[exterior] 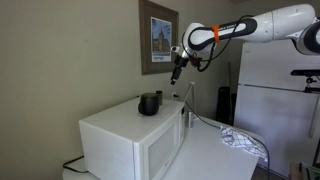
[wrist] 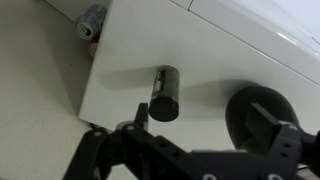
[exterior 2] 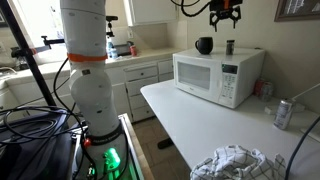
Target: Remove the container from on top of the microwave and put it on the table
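Observation:
The robot's gripper should next move down to the upper end of the dark-grey container (wrist: pixel 164 106) next to the black pot and close there.
The container (exterior 2: pixel 230 47) is a slim dark-grey cylinder standing upright on top of the white microwave (exterior 2: pixel 215 75). In the wrist view, which looks down from above, the container (wrist: pixel 165 92) stands on the microwave top (wrist: pixel 200 50). My gripper (exterior 2: pixel 224 14) hangs in the air well above the container, open and empty. In the wrist view its dark fingers (wrist: pixel 210 135) spread across the bottom, with the container just beyond the left finger. My gripper also shows in an exterior view (exterior: pixel 176 70), above the microwave (exterior: pixel 125 135). The white table (exterior 2: pixel 200 120) carries the microwave.
A wider round black pot (exterior 2: pixel 204 45) sits on the microwave beside the container, seen too in the wrist view (wrist: pixel 258 115) and an exterior view (exterior: pixel 149 103). A crumpled cloth (exterior 2: pixel 235 163) and a silver can (exterior 2: pixel 283 114) are on the table. A white fridge (exterior: pixel 275 90) stands behind.

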Controlling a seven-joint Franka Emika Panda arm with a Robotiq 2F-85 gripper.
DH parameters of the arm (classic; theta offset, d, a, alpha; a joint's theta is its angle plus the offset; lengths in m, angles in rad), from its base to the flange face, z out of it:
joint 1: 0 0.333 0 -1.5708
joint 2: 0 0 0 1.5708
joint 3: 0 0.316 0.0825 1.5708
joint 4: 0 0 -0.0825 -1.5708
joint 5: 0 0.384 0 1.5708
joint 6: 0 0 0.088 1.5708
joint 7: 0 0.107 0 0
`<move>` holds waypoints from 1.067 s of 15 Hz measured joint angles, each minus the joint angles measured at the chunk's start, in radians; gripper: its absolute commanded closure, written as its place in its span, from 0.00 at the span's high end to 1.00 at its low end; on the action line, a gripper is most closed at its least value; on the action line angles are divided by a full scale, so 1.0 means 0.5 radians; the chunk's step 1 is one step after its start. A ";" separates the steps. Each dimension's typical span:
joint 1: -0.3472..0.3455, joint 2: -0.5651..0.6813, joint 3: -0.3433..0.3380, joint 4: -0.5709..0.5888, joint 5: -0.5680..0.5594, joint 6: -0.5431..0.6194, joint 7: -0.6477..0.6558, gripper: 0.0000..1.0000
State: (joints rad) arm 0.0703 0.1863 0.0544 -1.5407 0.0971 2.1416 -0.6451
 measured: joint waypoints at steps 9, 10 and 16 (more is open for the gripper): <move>-0.056 0.338 0.090 0.097 0.065 0.426 -0.001 1.00; -0.064 0.374 0.107 0.118 0.069 0.455 -0.001 1.00; -0.101 0.525 0.171 0.240 0.072 0.468 -0.001 0.49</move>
State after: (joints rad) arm 0.0200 0.4489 0.1401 -1.4207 0.1330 2.3758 -0.6455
